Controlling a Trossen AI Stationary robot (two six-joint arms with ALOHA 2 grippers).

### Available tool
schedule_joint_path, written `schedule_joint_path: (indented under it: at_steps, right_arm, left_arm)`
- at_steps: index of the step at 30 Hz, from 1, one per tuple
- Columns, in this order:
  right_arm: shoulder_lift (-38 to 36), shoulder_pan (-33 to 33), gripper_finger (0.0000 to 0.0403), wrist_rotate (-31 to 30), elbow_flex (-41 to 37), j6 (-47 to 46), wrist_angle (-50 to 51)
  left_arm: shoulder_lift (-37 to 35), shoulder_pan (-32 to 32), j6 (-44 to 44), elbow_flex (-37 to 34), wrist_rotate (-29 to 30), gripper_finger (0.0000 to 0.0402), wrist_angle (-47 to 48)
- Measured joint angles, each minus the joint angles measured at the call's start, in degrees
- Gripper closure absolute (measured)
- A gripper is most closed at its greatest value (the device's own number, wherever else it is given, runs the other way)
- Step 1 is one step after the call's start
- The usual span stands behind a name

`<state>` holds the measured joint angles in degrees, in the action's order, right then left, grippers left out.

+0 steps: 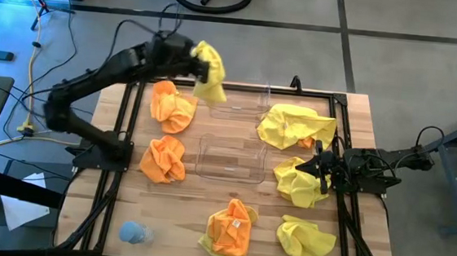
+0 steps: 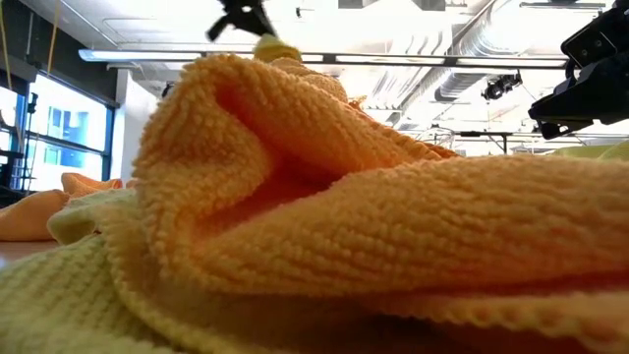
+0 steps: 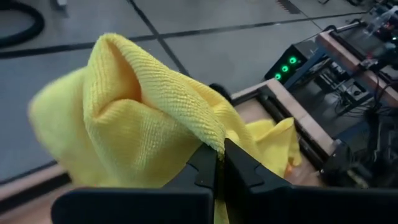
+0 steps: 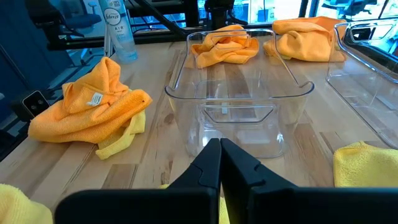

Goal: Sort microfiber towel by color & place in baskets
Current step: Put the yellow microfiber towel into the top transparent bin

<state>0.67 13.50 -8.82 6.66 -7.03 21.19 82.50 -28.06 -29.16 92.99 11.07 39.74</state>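
The yellow towel, now up over the table's far side, will be released by my left gripper around the middle of the far see-through basket [image 1: 240,105].
My left gripper [image 1: 195,60] is up over the table's far side, beside the left end of the far basket [image 1: 242,105], and is shut on a yellow towel [image 1: 210,73]. My right gripper [image 1: 321,170] is shut and hovers at the right side by another yellow towel [image 1: 299,183], facing the middle basket [image 4: 236,99]. Both see-through baskets hold nothing. Two orange towels [image 1: 173,106] [image 1: 163,157] lie left of the baskets. A third orange towel [image 1: 229,224] lies on a yellow one by the near edge. Further yellow towels [image 1: 294,125] [image 1: 306,236] lie on the right. My left gripper pinches the yellow towel between its two fingers on a raised fold [image 3: 214,140] of the cloth. How many layers it has cannot be told. The towel is lifted clear of the table and bunches out loosely around and below the fingers.
A pale blue bottle [image 1: 132,232] stands at the near left corner. Black metal frame rails [image 1: 117,136] run along the table's left and right sides. In the low view the near orange towel [image 2: 344,197] fills the picture.
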Motion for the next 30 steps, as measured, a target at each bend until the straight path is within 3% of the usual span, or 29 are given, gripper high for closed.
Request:
schedule_joint_path:
  at_steps: [8, 13, 17, 23, 30]
  right_arm:
    - [0.0, 0.0, 0.0402, 0.0, 0.0, 0.0, 0.0]
    - [0.0, 0.0, 0.0402, 0.0, 0.0, 0.0, 0.0]
    - [0.0, 0.0, 0.0402, 0.0, 0.0, 0.0, 0.0]
    - [0.0, 0.0, 0.0402, 0.0, 0.0, 0.0, 0.0]
    - [0.0, 0.0, 0.0402, 0.0, 0.0, 0.0, 0.0]
  left_arm:
    - [18.9, 0.5, 1.5, 16.8, 1.1, 0.0401, 1.6]
    - [27.5, 2.0, 2.7, 19.8, 9.6, 0.0401, 3.9]
    - [33.2, 2.8, -0.6, 19.8, 10.1, 0.0401, 4.8]
    - [40.4, 1.4, -7.1, 19.8, -2.2, 0.0401, 5.7]
    - [46.0, -1.2, -11.2, 19.9, -12.5, 0.0401, 7.7]
